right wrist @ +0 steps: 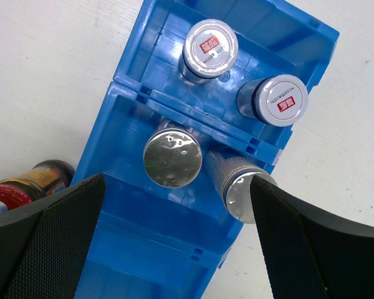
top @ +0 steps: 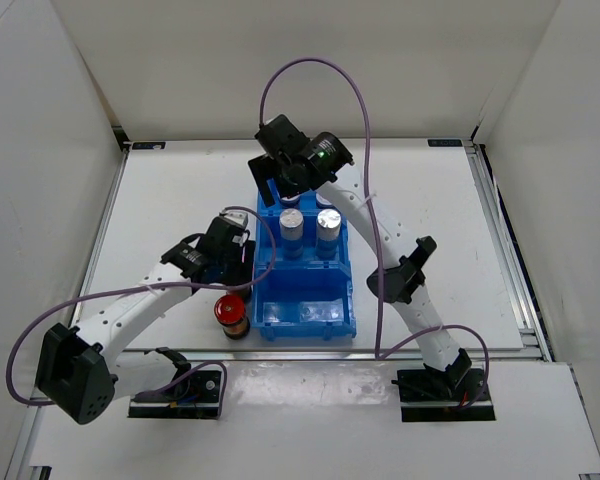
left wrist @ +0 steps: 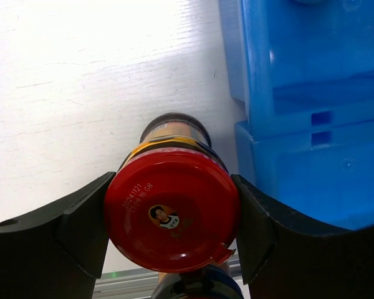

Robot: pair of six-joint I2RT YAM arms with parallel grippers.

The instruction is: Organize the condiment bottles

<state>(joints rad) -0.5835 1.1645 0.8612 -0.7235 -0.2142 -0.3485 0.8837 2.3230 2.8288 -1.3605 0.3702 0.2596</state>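
Next, my left gripper sets the red-capped jar down and releases it next to the divider in the blue bin's near compartment [top: 321, 299].
A red-capped jar [left wrist: 171, 208] with a dark body stands upright just left of the blue bin [left wrist: 311, 124]. It also shows in the top view [top: 231, 311]. My left gripper [left wrist: 172, 205] is over it from above, both fingers pressed on the cap's sides. Two silver-capped jars with red marks [right wrist: 210, 45] [right wrist: 280, 99] sit in the bin's far compartment. Two plain silver-capped jars sit in the middle one, both upright [right wrist: 172, 157]. My right gripper [right wrist: 177, 184] hovers open above them. The second red-capped jar is in view, left of the bin's near end.
The bin's near compartment [top: 305, 312] holds no jar. The table's near rail [left wrist: 131, 280] runs close behind the red-capped jar. A dark rounded thing [left wrist: 193, 288] pokes in at the bottom of the left wrist view; I cannot tell what it is.
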